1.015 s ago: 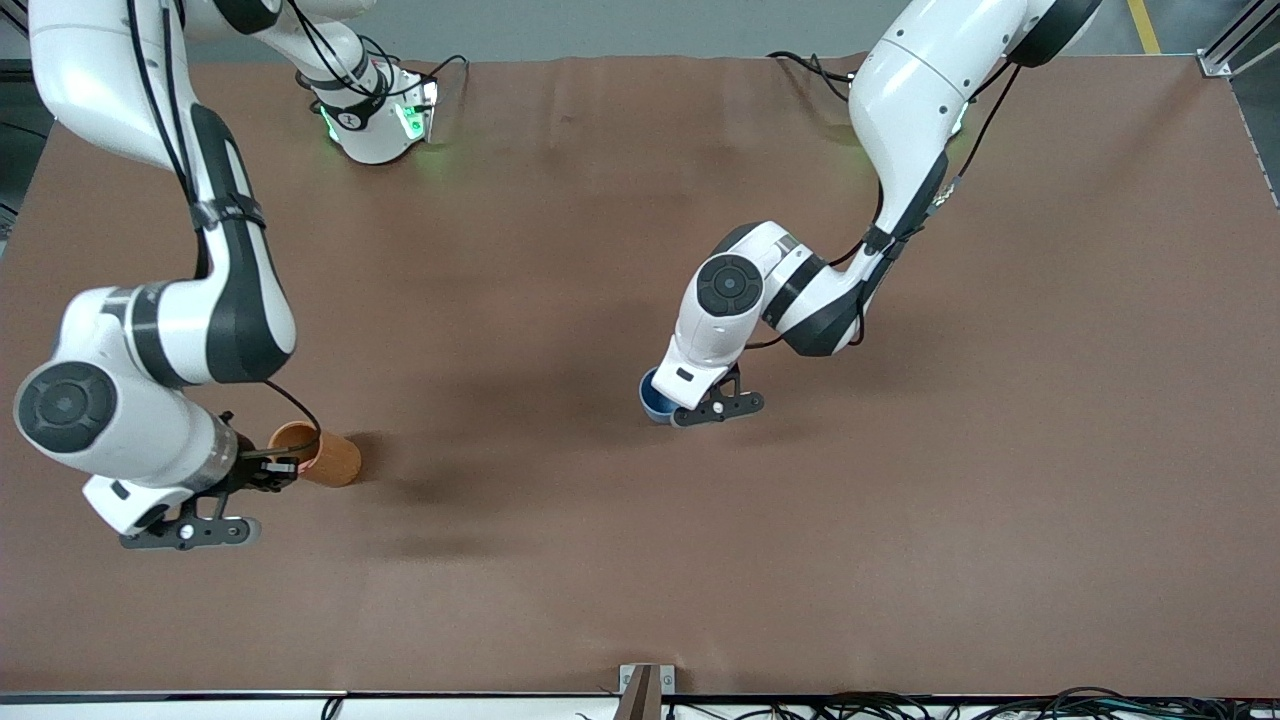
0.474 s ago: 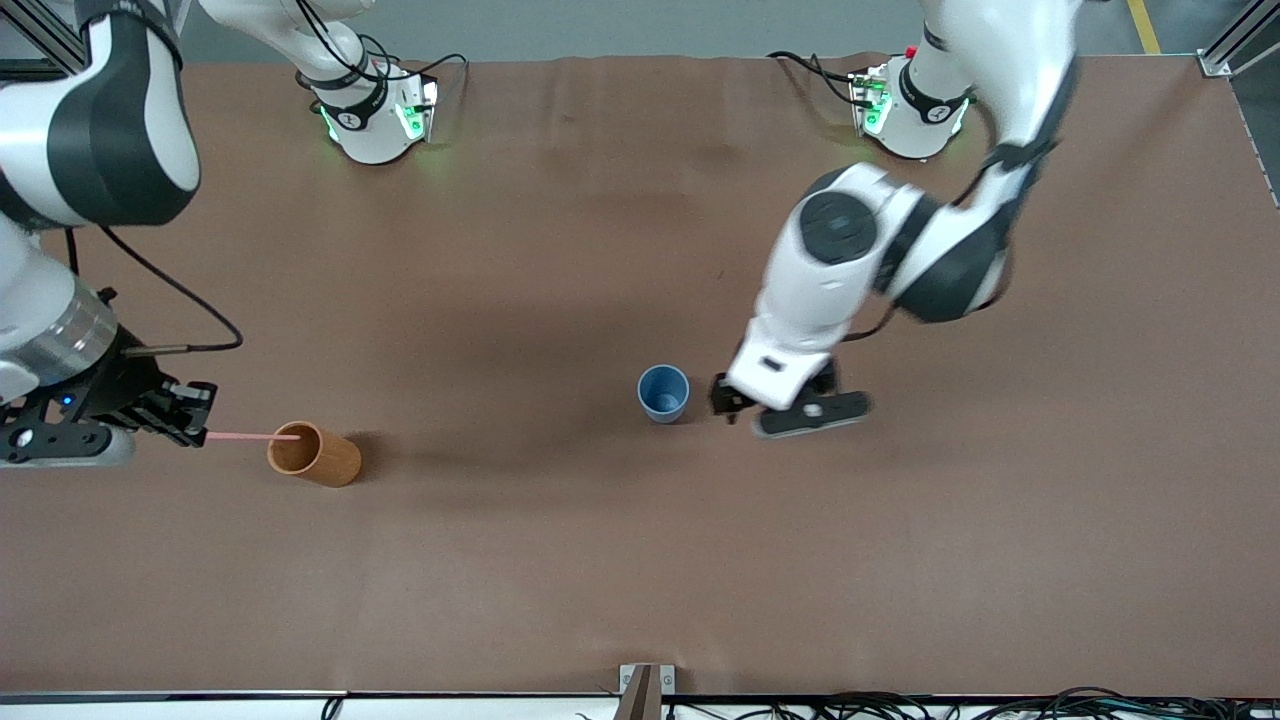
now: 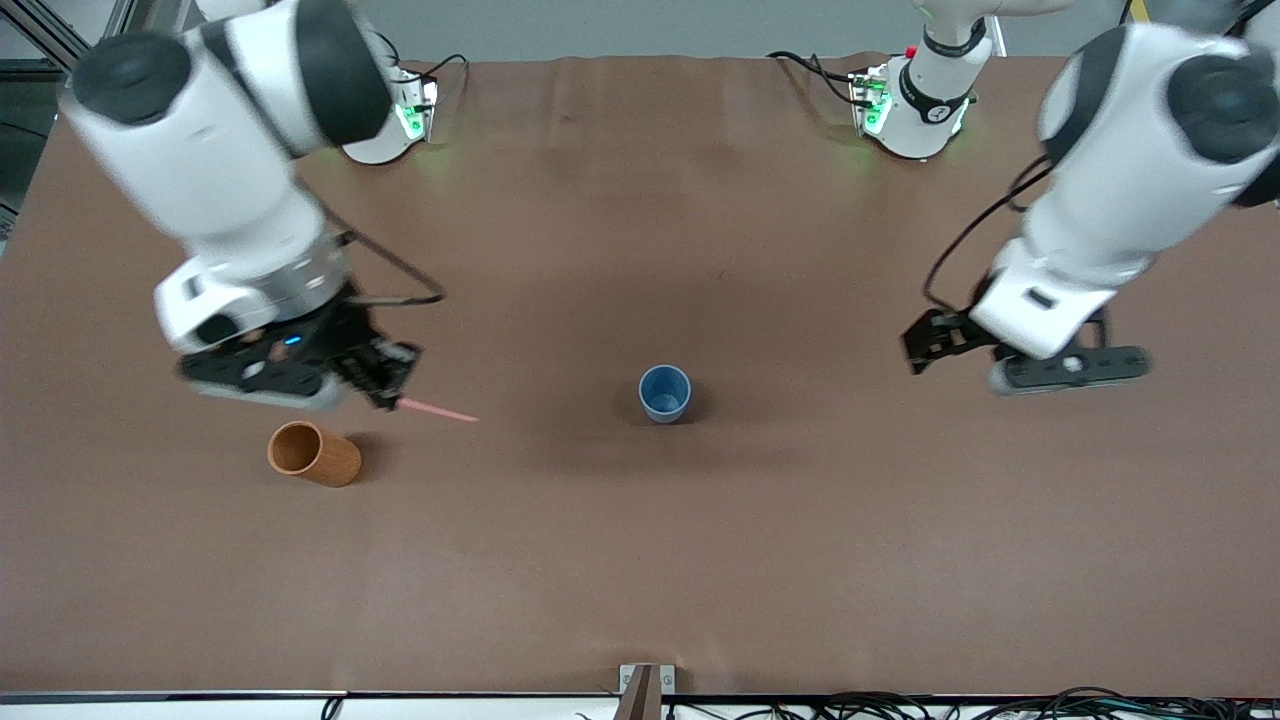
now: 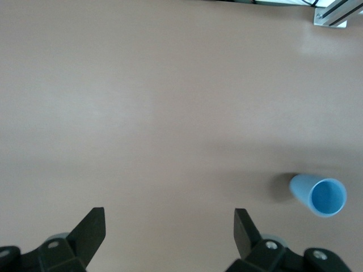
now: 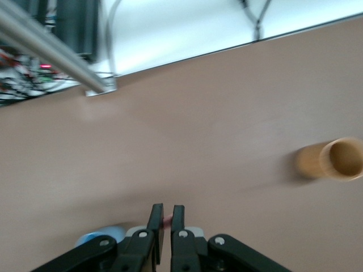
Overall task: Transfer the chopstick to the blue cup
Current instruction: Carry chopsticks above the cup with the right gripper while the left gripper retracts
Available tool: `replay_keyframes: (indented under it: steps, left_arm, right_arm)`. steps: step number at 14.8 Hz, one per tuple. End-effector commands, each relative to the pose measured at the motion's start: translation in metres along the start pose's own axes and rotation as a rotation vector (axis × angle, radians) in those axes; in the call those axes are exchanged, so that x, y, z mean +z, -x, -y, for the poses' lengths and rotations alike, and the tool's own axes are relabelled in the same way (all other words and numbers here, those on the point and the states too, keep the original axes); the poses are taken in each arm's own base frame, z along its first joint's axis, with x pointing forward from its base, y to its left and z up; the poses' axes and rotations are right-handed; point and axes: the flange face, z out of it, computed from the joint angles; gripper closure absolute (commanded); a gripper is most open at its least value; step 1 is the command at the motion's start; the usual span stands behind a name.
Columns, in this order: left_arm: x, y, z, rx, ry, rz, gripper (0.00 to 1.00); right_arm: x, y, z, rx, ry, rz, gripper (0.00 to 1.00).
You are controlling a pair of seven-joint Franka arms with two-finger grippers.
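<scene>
The pink chopstick, now in the air between the cups, will be released by my right gripper inside the blue cup [image 3: 650, 401] [image 5: 110, 233], where it will lean on the cup's rim on the side facing the orange-brown cup.
My right gripper [image 3: 392, 384] is shut on a thin pink chopstick [image 3: 440, 411] and holds it in the air over the table, between the orange-brown cup [image 3: 312, 455] and the blue cup [image 3: 664, 392]. The stick's free end points toward the blue cup. In the right wrist view the fingers [image 5: 155, 226] pinch the pink stick [image 5: 168, 220], and the blue cup [image 5: 103, 233] shows partly by the gripper body. My left gripper [image 3: 925, 345] is open and empty over bare table toward the left arm's end. The left wrist view shows the blue cup [image 4: 319, 194] off to one side of its gripper [image 4: 169, 226].
The orange-brown cup also shows in the right wrist view [image 5: 334, 160], with nothing visible in its mouth. The brown table cover [image 3: 640, 560] is bare around both cups. The arm bases [image 3: 385, 120] stand along the table edge farthest from the front camera.
My right gripper has drawn the chopstick out of the orange-brown cup and carried it toward the blue cup. My left gripper has moved away from the blue cup toward the left arm's end.
</scene>
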Motion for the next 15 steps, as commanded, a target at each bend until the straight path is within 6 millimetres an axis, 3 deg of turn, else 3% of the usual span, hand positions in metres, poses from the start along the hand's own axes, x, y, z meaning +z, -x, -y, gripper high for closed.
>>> replay_keyframes:
  steps: [1,3,7,15]
  left_arm:
    - [-0.024,0.014,0.030,0.062,-0.002,0.010,0.00]
    - [-0.039,0.019,0.061,0.095,-0.015,0.029,0.00]
    - [-0.071,0.039,0.100,0.179,0.000,0.056,0.00]
    - [-0.081,0.047,0.088,0.181,0.022,0.063,0.00]
  right_arm:
    - [0.001,0.034,0.050,0.066,-0.051,-0.030,1.00]
    - [0.015,0.068,0.090,0.081,-0.067,-0.045,1.00]
    - [0.052,0.116,0.131,0.088,-0.003,-0.069,1.00]
    - [0.100,0.133,0.147,0.046,0.030,-0.073,1.00]
